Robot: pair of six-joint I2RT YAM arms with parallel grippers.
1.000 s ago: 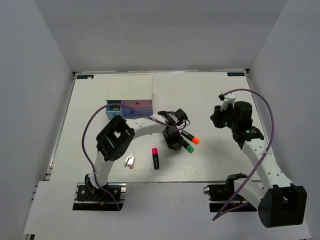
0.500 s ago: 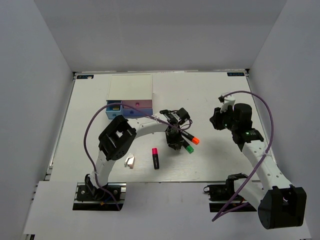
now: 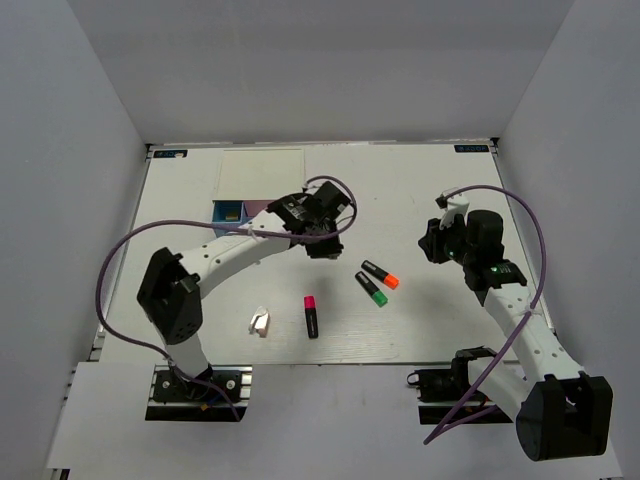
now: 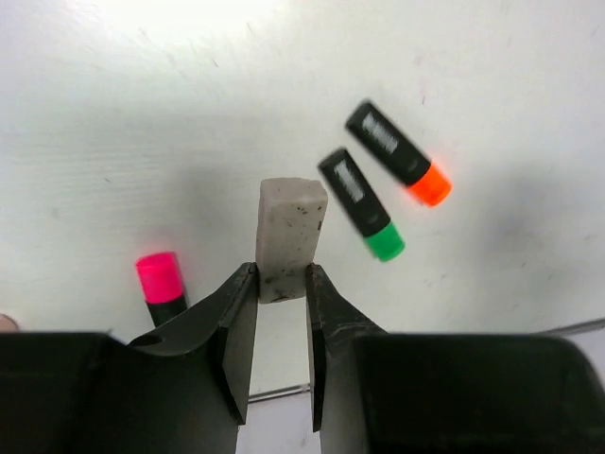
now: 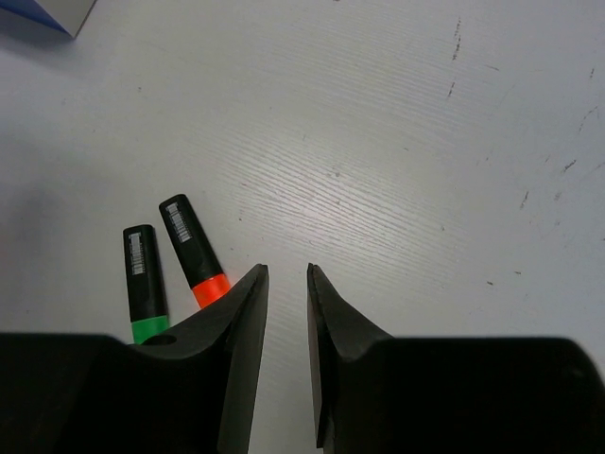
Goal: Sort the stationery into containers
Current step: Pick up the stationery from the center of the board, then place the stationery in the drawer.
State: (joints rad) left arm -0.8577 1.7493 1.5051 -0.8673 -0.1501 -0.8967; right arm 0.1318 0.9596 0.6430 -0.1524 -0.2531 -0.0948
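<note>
The robot's left gripper should set the tiny tan block down in the open light blue drawer [image 3: 237,214], next to the yellow piece.
My left gripper [image 3: 318,241] [image 4: 282,284] is shut on the tiny tan block [image 4: 291,236] and holds it above the table, just right of the drawers. The box has a white top [image 3: 262,175]; its light blue drawer [image 3: 230,212] is pulled open beside the pink front [image 3: 258,207]. The dark blue front is hidden by the arm. The orange-capped highlighter [image 3: 379,274] [image 4: 397,154] [image 5: 194,251] and the green-capped one [image 3: 372,289] [image 4: 361,203] [image 5: 144,282] lie side by side mid-table. The pink-capped highlighter [image 3: 311,315] [image 4: 161,284] and the white clip [image 3: 260,322] lie nearer me. My right gripper [image 3: 432,243] [image 5: 287,274] is empty, its jaws a narrow gap apart.
A blue corner of the box [image 5: 47,11] shows at the top left of the right wrist view. Grey walls close the table in on three sides. The left arm's purple cable [image 3: 130,250] loops over the left half of the table.
My left gripper has risen from beside the orange and green highlighters and moved up and left toward the drawers, carrying the tan block. The right arm has hardly moved.
</note>
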